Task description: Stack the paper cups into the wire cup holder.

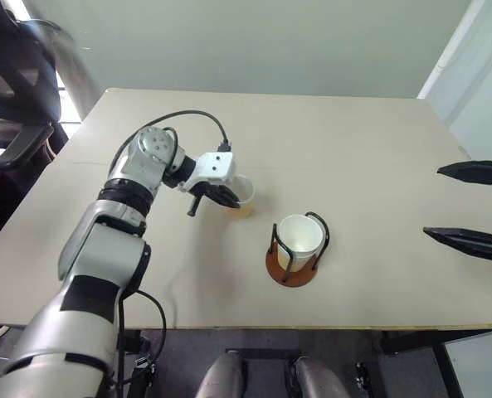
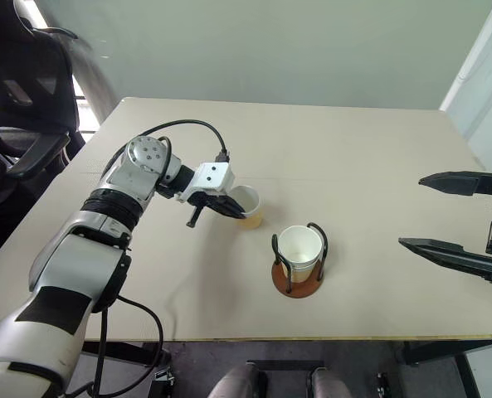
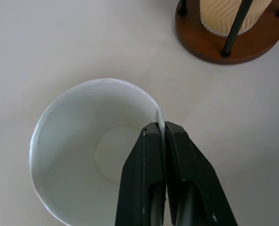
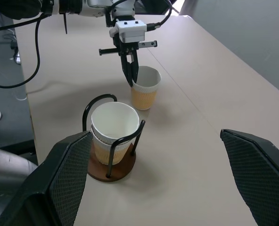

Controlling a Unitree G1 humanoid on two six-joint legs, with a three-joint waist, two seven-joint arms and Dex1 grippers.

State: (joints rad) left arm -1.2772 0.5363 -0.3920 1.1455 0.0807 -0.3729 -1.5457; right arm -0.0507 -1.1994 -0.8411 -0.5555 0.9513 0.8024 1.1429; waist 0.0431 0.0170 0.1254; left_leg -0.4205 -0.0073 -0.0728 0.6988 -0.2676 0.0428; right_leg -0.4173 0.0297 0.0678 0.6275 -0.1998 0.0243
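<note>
Next, my left gripper lets go of the loose paper cup inside the white opening of the nested cups (image 1: 300,235) in the holder.
A loose paper cup (image 1: 245,191) stands upright on the table, tan outside and white inside. My left gripper (image 1: 228,199) is shut on its rim, one finger inside the cup and one outside, as the left wrist view shows (image 3: 161,128). To the cup's front right stands the wire cup holder (image 1: 293,271), with a reddish-brown disc base and black loops. Nested paper cups (image 4: 113,128) sit upright in it. My right gripper (image 2: 410,211) hovers open at the table's right side, apart from everything, with nothing between its fingers (image 4: 59,179).
The beige table (image 1: 353,141) has bare room behind and to the right of the holder. A black office chair (image 1: 13,91) stands beyond the table's far left corner. A cable (image 1: 187,116) loops over my left forearm.
</note>
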